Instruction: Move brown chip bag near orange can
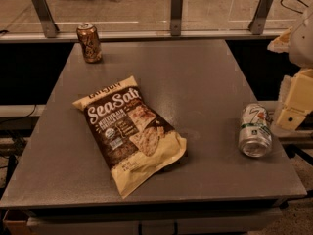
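Next, I close my gripper on the middle of the brown chip bag (147, 134), just below its lettering, on the side that faces the silver-white can.
The brown chip bag (131, 133) lies flat on the grey table (205, 77), left of centre and toward the front, with its "Sea Salt" lettering face up. The orange can (89, 43) stands upright at the table's far left corner, well apart from the bag. My gripper (293, 109) shows as cream-coloured parts at the right edge of the view, just beyond the table's right side, far from the bag and holding nothing that I can see.
A silver-white can (255, 130) with a green and red logo lies on its side near the table's right edge, close to my gripper. A glass barrier with metal posts (176, 12) runs along the table's far edge.
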You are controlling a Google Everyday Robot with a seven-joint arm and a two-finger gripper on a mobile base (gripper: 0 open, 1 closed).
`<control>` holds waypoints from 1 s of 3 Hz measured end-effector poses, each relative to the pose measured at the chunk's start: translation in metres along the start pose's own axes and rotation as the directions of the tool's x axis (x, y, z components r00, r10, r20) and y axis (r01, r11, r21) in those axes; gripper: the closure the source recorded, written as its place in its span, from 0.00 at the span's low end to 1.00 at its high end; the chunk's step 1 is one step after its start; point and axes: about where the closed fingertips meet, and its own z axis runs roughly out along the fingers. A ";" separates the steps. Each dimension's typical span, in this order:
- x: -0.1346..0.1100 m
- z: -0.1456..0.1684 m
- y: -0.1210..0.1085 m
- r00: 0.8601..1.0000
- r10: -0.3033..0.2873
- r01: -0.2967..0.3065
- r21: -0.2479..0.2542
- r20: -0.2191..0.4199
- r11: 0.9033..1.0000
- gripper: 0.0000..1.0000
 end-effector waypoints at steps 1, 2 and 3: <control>0.000 0.000 0.000 1.000 0.000 0.000 0.000 0.000 1.000 0.00; -0.003 0.005 0.001 1.000 0.003 -0.003 -0.007 0.021 1.000 0.00; -0.028 0.031 0.015 0.996 -0.003 0.007 -0.046 0.085 0.999 0.00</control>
